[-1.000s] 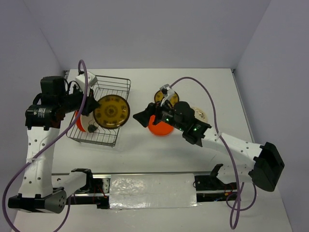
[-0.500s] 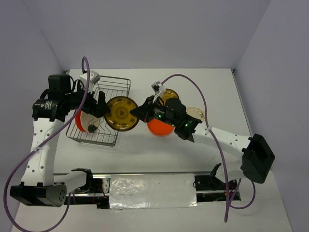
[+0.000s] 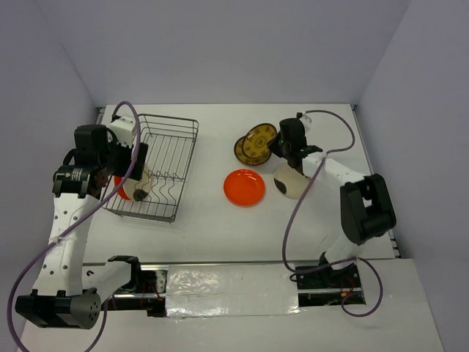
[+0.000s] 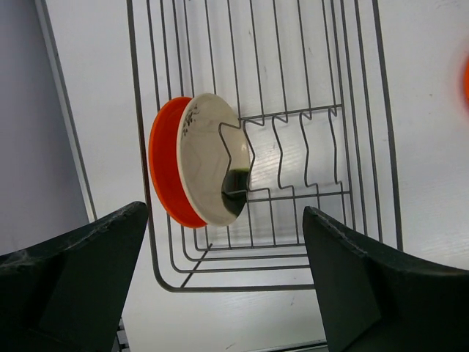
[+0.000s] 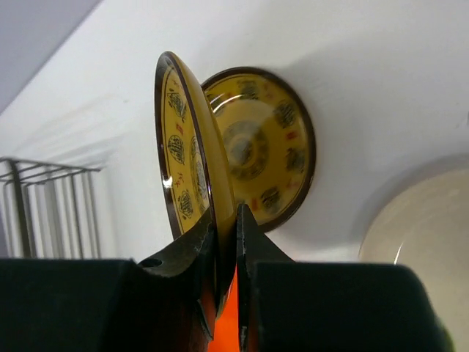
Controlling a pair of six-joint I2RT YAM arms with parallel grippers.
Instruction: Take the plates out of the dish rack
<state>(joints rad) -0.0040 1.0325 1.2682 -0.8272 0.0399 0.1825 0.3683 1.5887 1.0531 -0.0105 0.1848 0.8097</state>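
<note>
Next, the left gripper grabs the cream plate's top rim (image 3: 126, 185) (image 4: 185, 177), beside the orange-red plate in the dish rack.
The grey wire dish rack (image 3: 168, 147) stands at the left. An orange-red plate (image 4: 160, 172) and a cream plate with a dark blotch (image 4: 209, 165) stand on edge in its dividers. My left gripper (image 4: 223, 216) hovers open above them, holding nothing. At the right, my right gripper (image 5: 227, 220) is shut on the rim of a yellow-gold plate with a brown pattern (image 5: 183, 161), held on edge just above a second patterned plate (image 5: 260, 147) that lies on the table. From above, the held plate (image 3: 261, 137) sits beside my right gripper (image 3: 277, 144).
An orange-red plate (image 3: 245, 188) lies flat on the table in the middle. A cream plate (image 3: 291, 182) rests right of it, under the right arm. Purple cables loop over both arms. Grey walls close in the left, back and right sides.
The left gripper let go of the patterned plate and drew back over the rack. The right gripper shut on that plate and carried it right, over the other patterned plate.
</note>
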